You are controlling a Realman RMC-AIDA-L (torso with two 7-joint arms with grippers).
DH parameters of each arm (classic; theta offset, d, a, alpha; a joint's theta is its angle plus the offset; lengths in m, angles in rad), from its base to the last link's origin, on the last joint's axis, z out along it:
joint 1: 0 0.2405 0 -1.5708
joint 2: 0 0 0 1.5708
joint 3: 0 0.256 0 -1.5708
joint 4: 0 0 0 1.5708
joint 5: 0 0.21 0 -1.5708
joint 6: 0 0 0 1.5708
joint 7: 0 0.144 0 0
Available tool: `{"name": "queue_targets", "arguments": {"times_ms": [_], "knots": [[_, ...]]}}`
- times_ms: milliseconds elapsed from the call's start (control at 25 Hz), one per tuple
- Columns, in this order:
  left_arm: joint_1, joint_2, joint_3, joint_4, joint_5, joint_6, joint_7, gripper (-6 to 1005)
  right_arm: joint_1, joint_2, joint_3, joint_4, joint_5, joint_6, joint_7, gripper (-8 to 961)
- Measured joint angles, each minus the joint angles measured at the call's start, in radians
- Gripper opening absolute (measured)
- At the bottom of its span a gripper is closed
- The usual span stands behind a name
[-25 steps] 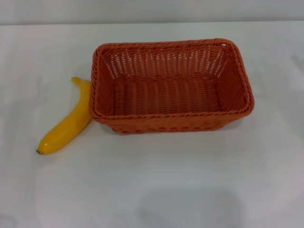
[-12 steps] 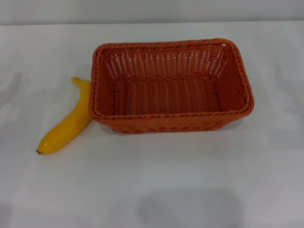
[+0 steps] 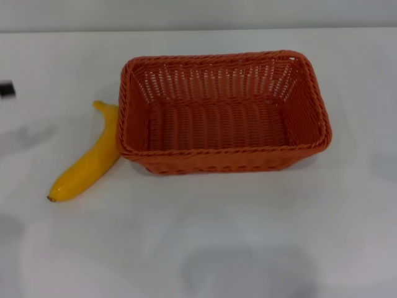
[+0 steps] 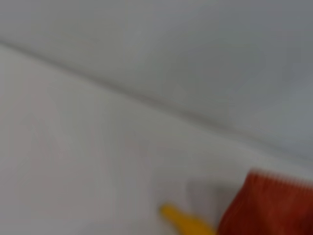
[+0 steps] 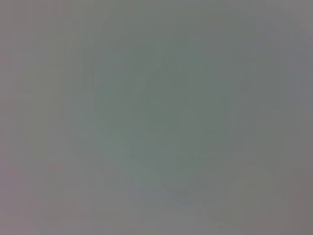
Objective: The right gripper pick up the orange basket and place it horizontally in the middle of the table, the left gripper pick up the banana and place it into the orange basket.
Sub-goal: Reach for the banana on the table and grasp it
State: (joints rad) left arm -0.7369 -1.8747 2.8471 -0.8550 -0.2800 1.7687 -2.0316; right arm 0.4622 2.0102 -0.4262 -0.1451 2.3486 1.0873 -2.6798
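I should grab the middle of the yellow banana point(image 3: 94, 161) next with my left gripper, between its dark tip and the end beside the orange basket.
The orange basket point(image 3: 223, 112) stands lengthwise across the middle of the white table point(image 3: 217, 236), open side up and empty. The yellow banana point(image 3: 87, 162) lies on the table at the basket's left end, its upper part against the basket's wall and its dark tip pointing to the front left. A small black piece of my left gripper point(image 3: 6, 89) shows at the left edge of the head view, well clear of the banana. The left wrist view shows the banana's end point(image 4: 183, 221) and a corner of the basket point(image 4: 269, 205). My right gripper is out of view.
The table's far edge point(image 3: 198, 30) meets a pale wall behind the basket. Soft shadows lie on the tabletop at the left and in the front middle. The right wrist view holds only a plain grey surface.
A black piece of my left gripper has come into the head view at the left edge, and the shadows on the left have shifted. Basket and banana have not moved.
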Motion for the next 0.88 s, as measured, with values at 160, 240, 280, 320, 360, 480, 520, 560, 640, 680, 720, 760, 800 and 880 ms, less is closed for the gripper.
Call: {"name": "queue_targets", "arguments": {"times_ms": [160, 240, 280, 320, 360, 480, 520, 560, 640, 680, 720, 760, 800, 880], "knots": [[-0.090, 0.037, 0.001, -0.050, 0.231, 0.048, 0.076, 853, 0.003, -0.005, 0.014, -0.004, 0.000, -0.009, 0.013, 659], [-0.125, 0.041, 0.001, -0.050, 0.273, 0.048, 0.124, 851, 0.005, -0.004, 0.022, -0.013, 0.001, -0.011, 0.020, 659], [-0.144, 0.042, 0.001, -0.048, 0.289, 0.048, 0.144, 849, 0.006, -0.003, 0.024, -0.018, 0.001, -0.011, 0.024, 659], [-0.161, 0.042, 0.001, -0.044, 0.309, 0.044, 0.158, 848, 0.007, -0.002, 0.025, -0.019, 0.001, -0.012, 0.025, 658], [-0.183, 0.042, 0.001, -0.037, 0.336, 0.037, 0.172, 847, 0.009, -0.001, 0.025, -0.019, 0.001, -0.012, 0.027, 658], [-0.239, 0.036, 0.002, 0.001, 0.452, -0.003, 0.203, 844, 0.016, 0.001, 0.025, -0.010, 0.001, -0.013, 0.031, 658], [-0.258, 0.033, 0.002, 0.020, 0.507, -0.023, 0.212, 843, 0.016, 0.001, 0.025, -0.007, 0.001, -0.013, 0.032, 658], [-0.278, 0.029, 0.002, 0.037, 0.557, -0.046, 0.218, 842, 0.016, 0.001, 0.025, -0.004, 0.002, -0.013, 0.033, 658], [-0.314, 0.014, 0.002, 0.067, 0.640, -0.097, 0.227, 838, 0.012, 0.001, 0.026, -0.001, 0.003, -0.012, 0.035, 658], [-0.324, 0.008, 0.002, 0.075, 0.659, -0.112, 0.229, 835, 0.012, 0.001, 0.026, -0.001, 0.003, -0.012, 0.035, 658], [-0.334, -0.001, 0.002, 0.084, 0.677, -0.130, 0.234, 832, 0.009, 0.002, 0.026, 0.000, 0.003, -0.011, 0.037, 658], [-0.343, -0.008, 0.002, 0.091, 0.686, -0.143, 0.238, 829, 0.009, 0.002, 0.026, 0.000, 0.003, -0.011, 0.037, 658], [-0.352, -0.016, 0.002, 0.098, 0.693, -0.156, 0.243, 827, 0.008, 0.002, 0.026, 0.001, 0.003, -0.011, 0.039, 658], [-0.365, -0.030, 0.001, 0.110, 0.695, -0.174, 0.250, 821, 0.008, 0.002, 0.026, 0.003, 0.003, -0.011, 0.040, 658]]}}
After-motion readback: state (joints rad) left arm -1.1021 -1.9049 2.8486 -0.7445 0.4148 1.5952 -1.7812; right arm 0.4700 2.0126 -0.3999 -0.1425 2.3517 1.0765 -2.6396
